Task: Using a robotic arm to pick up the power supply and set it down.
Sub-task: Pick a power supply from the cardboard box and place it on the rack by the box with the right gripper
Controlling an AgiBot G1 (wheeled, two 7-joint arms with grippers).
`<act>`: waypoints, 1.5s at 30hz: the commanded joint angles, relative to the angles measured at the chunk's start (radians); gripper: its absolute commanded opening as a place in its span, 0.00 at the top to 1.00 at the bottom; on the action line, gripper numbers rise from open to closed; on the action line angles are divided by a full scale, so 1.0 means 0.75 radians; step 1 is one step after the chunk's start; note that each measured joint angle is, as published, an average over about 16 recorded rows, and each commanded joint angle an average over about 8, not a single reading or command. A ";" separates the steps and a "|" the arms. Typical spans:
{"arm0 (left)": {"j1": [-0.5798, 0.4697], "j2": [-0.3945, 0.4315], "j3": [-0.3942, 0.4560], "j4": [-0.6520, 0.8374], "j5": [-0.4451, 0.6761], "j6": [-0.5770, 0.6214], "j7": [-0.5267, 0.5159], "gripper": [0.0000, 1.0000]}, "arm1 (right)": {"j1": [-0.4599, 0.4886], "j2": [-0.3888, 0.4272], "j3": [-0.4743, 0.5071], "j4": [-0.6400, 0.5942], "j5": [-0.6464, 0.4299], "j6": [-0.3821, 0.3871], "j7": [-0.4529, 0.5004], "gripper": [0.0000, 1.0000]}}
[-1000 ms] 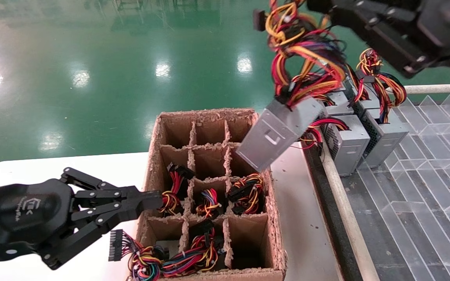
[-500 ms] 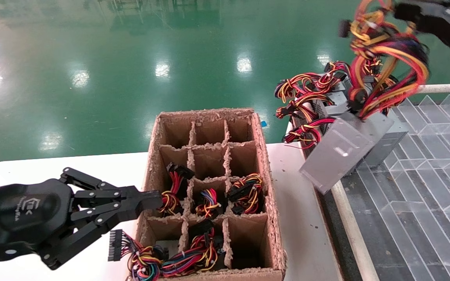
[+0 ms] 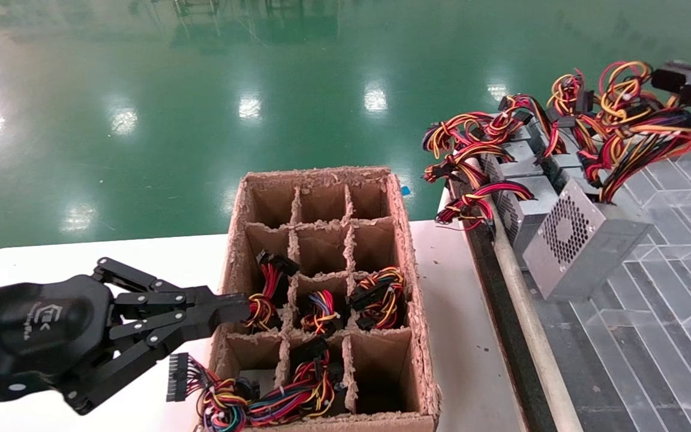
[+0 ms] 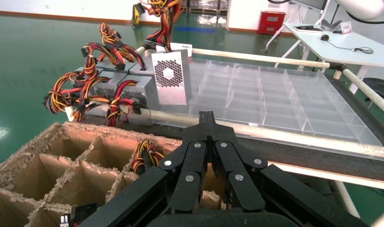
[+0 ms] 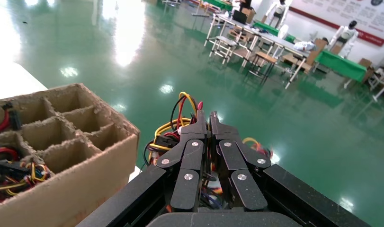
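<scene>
The robot's right gripper will release the power supply beside the white rail (image 3: 559,287), at the near end of the row of supplies.
The power supply (image 3: 579,246), a grey metal box with a perforated fan face, hangs tilted over the far end of the clear tray (image 3: 651,342), and also shows far off in the left wrist view (image 4: 170,80). Its wire bundle (image 3: 639,132) of yellow, orange, red and purple runs up to my right gripper (image 3: 663,79) at the top right edge. In the right wrist view that gripper (image 5: 207,118) is shut on the wires (image 5: 173,128). I cannot tell whether the box's lower corner touches the tray. My left gripper (image 3: 240,306) (image 4: 207,118) sits shut and empty at the cardboard box's left wall.
A cardboard box (image 3: 420,336) with divider cells holds several wire bundles, its far cells empty. A few other grey supplies (image 3: 525,219) with red-yellow wires stand in a row at the tray's far end. A white rail (image 3: 531,342) edges the tray. A loose connector (image 3: 177,377) lies near the box's front left.
My right gripper carried the power supply rightward and down, from above the cardboard box to over the clear tray. The box turned so its perforated face shows. The left arm stayed still.
</scene>
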 commanded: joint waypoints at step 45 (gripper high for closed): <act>0.000 0.000 0.000 0.000 0.000 0.000 0.000 1.00 | 0.105 -0.209 -0.219 -0.062 -0.219 0.005 0.019 0.00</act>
